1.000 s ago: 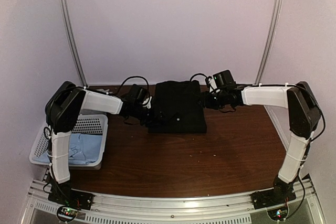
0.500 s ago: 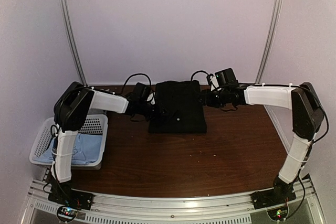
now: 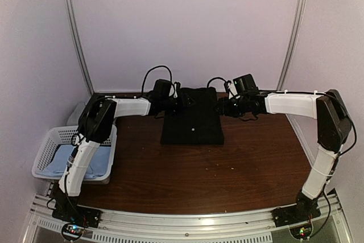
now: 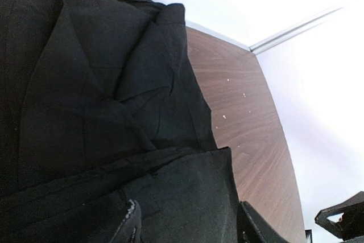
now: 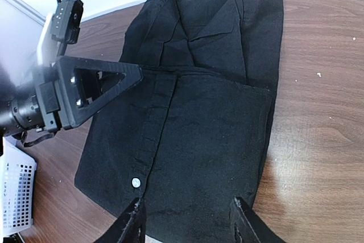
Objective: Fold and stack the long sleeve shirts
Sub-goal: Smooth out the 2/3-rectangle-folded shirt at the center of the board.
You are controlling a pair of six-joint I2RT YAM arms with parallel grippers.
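Next, the right gripper closes at the near corner (image 3: 222,143) of the black long sleeve shirt, away from the basket.
A black long sleeve shirt (image 3: 192,119) lies folded into a rectangle at the back middle of the table, with a white button (image 5: 136,182) on its placket. My left gripper (image 3: 180,102) hangs over the shirt's far left corner. Its fingers (image 4: 132,226) stand apart above the black cloth (image 4: 102,95), so it is open (image 4: 190,229). My right gripper (image 3: 219,107) is at the shirt's right edge, open (image 5: 187,223) over the cloth. A light blue shirt (image 3: 85,160) lies in the basket.
A white lattice basket (image 3: 52,140) sits at the table's left edge, also seen in the right wrist view (image 5: 14,192). The brown table (image 3: 227,163) stretches out in front of the shirt. The back wall stands close behind both grippers.
My left arm has swung from the shirt's left edge toward the back, and its gripper now sits over the far left corner. The right arm has barely moved.
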